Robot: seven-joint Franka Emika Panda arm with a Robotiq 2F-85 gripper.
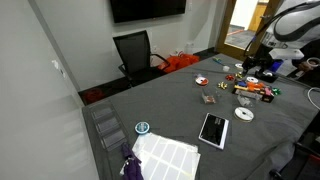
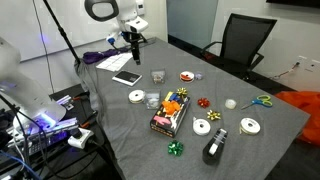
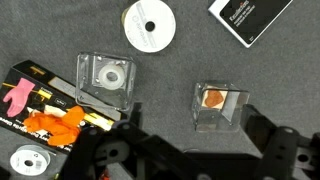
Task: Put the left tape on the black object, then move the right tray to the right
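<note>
The robot's gripper will close on the side of the tray (image 1: 237, 98) (image 3: 129, 102) with the pale round thing, where that tray faces the orange-piece tray.
The flat white tape roll (image 3: 149, 26) lies on the grey table, apart from the black rectangular object (image 3: 250, 15) beside it. Both show in both exterior views: the tape (image 2: 137, 96) (image 1: 243, 114) and the black object (image 2: 127, 79) (image 1: 213, 129). Two small clear trays stand below them in the wrist view: one holds an orange piece (image 3: 218, 105), the other a pale round thing (image 3: 106, 78). My gripper (image 3: 195, 135) is open and empty. It hangs well above the table (image 2: 133, 45), with the orange-piece tray between its fingers in the wrist view.
A dark box with orange contents (image 3: 45, 105) lies beside the trays, with another white roll (image 3: 27, 162) near it. Several more rolls (image 2: 201, 126), a red-and-white round (image 2: 187, 76), scissors (image 2: 262, 100) and a black device (image 2: 214, 148) lie on the table. A blue-rimmed roll (image 1: 143, 128) lies near a white sheet (image 1: 165, 152).
</note>
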